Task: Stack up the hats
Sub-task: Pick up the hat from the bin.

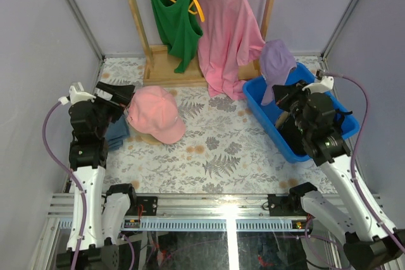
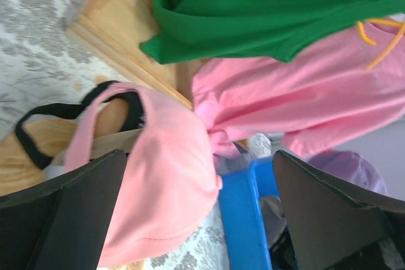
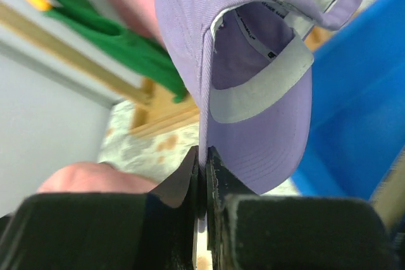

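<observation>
My right gripper is holding the lavender cap up over the blue bin, and my left gripper will next take hold of the back edge (image 1: 274, 43) of the cap.
A pink cap (image 1: 155, 113) lies on the table at the left, on top of another cap: a tan brim (image 1: 147, 139) sticks out from under it, and a folded blue cloth lies beside it. My left gripper (image 1: 123, 102) is open beside the pink cap's left side. In the left wrist view its fingers spread wide around the pink cap (image 2: 164, 175), with a black strap (image 2: 38, 137) behind. My right gripper (image 1: 288, 95) is shut on the edge of a lavender cap (image 1: 277, 61) and holds it up over the blue bin (image 1: 266, 115). The right wrist view shows the jaws pinching the lavender cap (image 3: 253, 49).
A wooden clothes rack (image 1: 161, 61) at the back holds a green tank top (image 1: 174, 20) and a pink T-shirt (image 1: 224, 30). The blue bin stands at the right with dark things inside. Grey walls enclose the table on three sides.
</observation>
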{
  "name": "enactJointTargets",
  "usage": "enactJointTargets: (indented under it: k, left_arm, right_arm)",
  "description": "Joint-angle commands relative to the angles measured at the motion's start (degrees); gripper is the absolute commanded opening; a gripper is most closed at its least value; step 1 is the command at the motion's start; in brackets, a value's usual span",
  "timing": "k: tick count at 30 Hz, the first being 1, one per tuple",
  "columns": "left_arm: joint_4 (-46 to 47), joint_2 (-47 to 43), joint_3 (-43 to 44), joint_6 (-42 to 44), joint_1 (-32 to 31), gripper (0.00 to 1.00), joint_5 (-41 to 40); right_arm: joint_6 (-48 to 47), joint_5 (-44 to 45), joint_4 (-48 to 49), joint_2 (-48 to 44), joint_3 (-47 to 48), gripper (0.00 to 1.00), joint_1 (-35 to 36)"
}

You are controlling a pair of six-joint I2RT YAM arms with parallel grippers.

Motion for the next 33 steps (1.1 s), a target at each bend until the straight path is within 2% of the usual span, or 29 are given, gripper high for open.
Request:
enactJointTargets:
  k: [1,3,8,13,17,22,28,33]
  left_arm:
    - [10.4,1.2,0.0,-2.6,0.4,1.0,12.7]
    - [13.1,1.5,-0.2,-3.7,0.4,1.0,16.6]
    - [22.5,3.0,-1.8,-9.6,0.2,1.0,26.6]
    - [29.2,4.2,-3.3,-14.7,-0.4,1.0,32.7]
    - [35.5,5.0,-5.4,-19.3,-0.9,1.0,36.2]
    - [45.7,6.2,-8.5,-26.8,-1.2,1.0,39.8]
    - [50.4,6.7,-9.1,-30.2,-1.5,1.0,41.1]
    - [55.3,6.4,-9.6,-34.6,-1.4,1.0,41.0]
  right_arm:
    - [7.9,-15.2,5.4,-3.3,1.2,0.0,-0.2]
    - [11.4,-21.3,8.1,-3.6,-0.1,0.0,-0.3]
    - [23.6,-36.4,23.1,-3.0,-5.3,0.0,-0.2]
    - [35.9,-46.0,39.8,0.1,-8.5,0.0,-0.2]
    - [43.3,-49.5,49.1,1.6,-10.0,0.0,0.4]
    - [52.8,-51.3,66.1,6.5,-11.5,0.0,3.5]
    - [61.2,-50.1,83.6,15.7,-9.8,0.0,9.0]
    - [63.3,-49.1,88.6,19.4,-7.6,0.0,11.9]
